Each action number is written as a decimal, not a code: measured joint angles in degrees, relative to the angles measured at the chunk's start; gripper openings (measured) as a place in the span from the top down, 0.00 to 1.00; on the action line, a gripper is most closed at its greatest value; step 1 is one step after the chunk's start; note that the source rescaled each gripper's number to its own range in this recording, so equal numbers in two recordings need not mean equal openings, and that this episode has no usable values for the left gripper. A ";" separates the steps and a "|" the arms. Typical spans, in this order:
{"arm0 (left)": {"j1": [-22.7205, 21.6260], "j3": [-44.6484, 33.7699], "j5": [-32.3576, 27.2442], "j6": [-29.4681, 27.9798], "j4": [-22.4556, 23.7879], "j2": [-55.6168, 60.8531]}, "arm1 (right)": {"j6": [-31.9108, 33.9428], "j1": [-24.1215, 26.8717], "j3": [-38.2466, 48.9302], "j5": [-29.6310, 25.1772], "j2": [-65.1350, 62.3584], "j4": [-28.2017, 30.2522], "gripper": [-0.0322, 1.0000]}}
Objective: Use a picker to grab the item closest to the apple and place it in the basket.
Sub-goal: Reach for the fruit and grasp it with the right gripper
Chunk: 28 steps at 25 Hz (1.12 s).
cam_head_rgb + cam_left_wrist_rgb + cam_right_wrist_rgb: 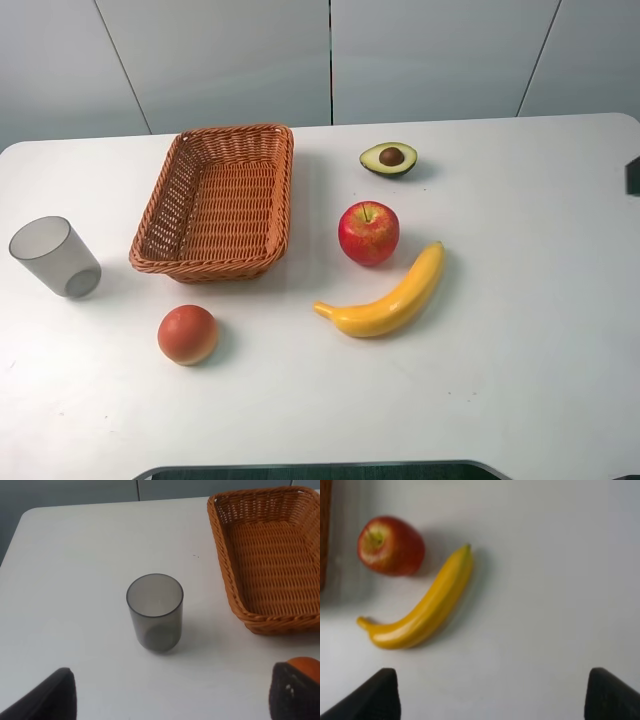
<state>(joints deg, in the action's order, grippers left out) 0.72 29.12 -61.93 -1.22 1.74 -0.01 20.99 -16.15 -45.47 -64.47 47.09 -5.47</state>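
Next, I move my right gripper to the banana's thick middle (pixel 407 298) (pixel 437 603) and close it there, because the banana is the item nearest to the apple.
A red apple (pixel 368 232) sits right of the wicker basket (pixel 170 252). A yellow banana (pixel 388 296) lies just beside the apple, to its front right, and also shows in the right wrist view (pixel 422 605) next to the apple (pixel 391 545). Half an avocado (pixel 389 158) lies farther back. My right gripper (pixel 492 697) hangs open above the table short of the banana, nothing between its fingers. My left gripper (pixel 172 700) is open over the table near the grey cup (pixel 155 611). The overhead view shows neither set of fingers.
A translucent grey cup (pixel 55 256) stands at the left of the table. An orange-red round fruit (pixel 187 334) lies in front of the basket (pixel 235 587), and peeks in beside a left fingertip (pixel 295 692). A dark part (pixel 633 176) shows at the right edge.
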 joint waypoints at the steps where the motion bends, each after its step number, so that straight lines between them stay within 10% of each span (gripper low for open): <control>1: 0.00 0.00 0.00 0.00 0.00 0.00 | 2.27 -2.89 0.00 0.58 2.15 0.86 0.33; 8: 0.00 0.00 0.00 0.00 0.00 0.00 | 14.48 -14.73 0.00 8.02 19.19 5.05 0.33; 22: 0.00 0.00 0.00 0.27 0.00 0.00 | 27.10 -22.73 -0.04 29.72 46.27 3.59 0.33; 28: 0.00 0.00 0.00 0.16 0.00 0.00 | 33.56 -23.14 -1.30 31.83 49.95 6.51 0.02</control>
<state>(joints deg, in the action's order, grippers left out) 0.72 29.12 -61.93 -1.06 1.74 -0.01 54.55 -39.29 -46.78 -32.64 97.04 1.03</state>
